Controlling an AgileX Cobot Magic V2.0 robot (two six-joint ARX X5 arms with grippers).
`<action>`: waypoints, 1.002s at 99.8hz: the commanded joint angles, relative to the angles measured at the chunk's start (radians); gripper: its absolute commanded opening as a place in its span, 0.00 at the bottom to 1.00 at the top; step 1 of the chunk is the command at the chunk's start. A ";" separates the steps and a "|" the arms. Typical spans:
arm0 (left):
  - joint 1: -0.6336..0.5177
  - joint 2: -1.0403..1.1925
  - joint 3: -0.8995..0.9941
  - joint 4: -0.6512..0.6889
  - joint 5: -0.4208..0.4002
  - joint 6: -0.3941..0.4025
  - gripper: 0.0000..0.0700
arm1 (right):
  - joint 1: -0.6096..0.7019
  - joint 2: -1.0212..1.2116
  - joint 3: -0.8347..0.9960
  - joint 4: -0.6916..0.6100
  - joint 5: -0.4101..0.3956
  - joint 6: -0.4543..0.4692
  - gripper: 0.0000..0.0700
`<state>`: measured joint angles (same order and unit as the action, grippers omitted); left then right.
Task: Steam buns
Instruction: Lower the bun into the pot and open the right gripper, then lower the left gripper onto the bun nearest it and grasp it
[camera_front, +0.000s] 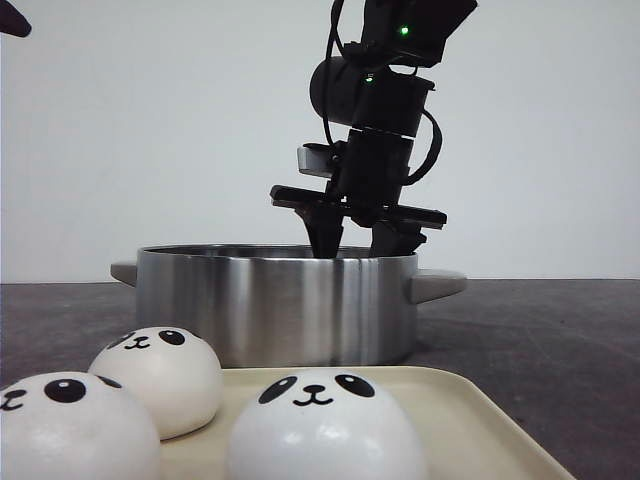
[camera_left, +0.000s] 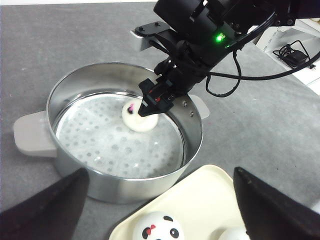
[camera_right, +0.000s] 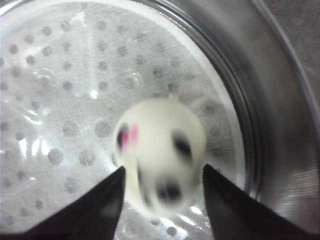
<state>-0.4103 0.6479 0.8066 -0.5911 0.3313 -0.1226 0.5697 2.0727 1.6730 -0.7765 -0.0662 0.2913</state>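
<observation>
Next, I close my left gripper around the middle of the panda-faced bun (camera_front: 160, 380) (camera_left: 158, 229) with the red bow, on the cream tray nearest the steamer pot.
Three panda-faced buns (camera_front: 160, 375) (camera_front: 65, 425) (camera_front: 320, 425) sit on a cream tray (camera_front: 470, 420) at the front. Behind the tray stands a steel steamer pot (camera_front: 280, 305) with a white perforated liner (camera_left: 100, 140). My right gripper (camera_front: 355, 240) reaches down into the pot. One more bun (camera_right: 160, 150), blurred, lies on the liner between its spread fingers (camera_right: 100, 205), with a slight gap on one side. My left gripper (camera_left: 161, 172) hangs open over the pot's near wall and the tray, holding nothing. One tray bun (camera_left: 160, 227) has a red bow.
The pot has grey handles (camera_front: 435, 285) on both sides. Dark grey tabletop (camera_left: 260, 125) surrounds pot and tray. Cables and a white fixture (camera_left: 292, 52) lie beyond the table's edge on the right arm's side.
</observation>
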 joint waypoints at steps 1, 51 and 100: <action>-0.005 0.005 0.013 0.004 -0.003 -0.002 0.80 | 0.003 0.027 0.017 -0.002 0.017 -0.012 0.50; -0.014 0.014 0.013 -0.024 -0.002 -0.047 0.79 | 0.044 -0.196 0.094 0.038 0.023 -0.082 0.00; -0.122 0.349 0.013 -0.171 -0.027 -0.190 0.79 | 0.412 -0.824 0.094 0.000 0.282 -0.142 0.00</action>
<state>-0.5095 0.9405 0.8066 -0.7788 0.3187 -0.2634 0.9276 1.2789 1.7519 -0.7761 0.1596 0.1566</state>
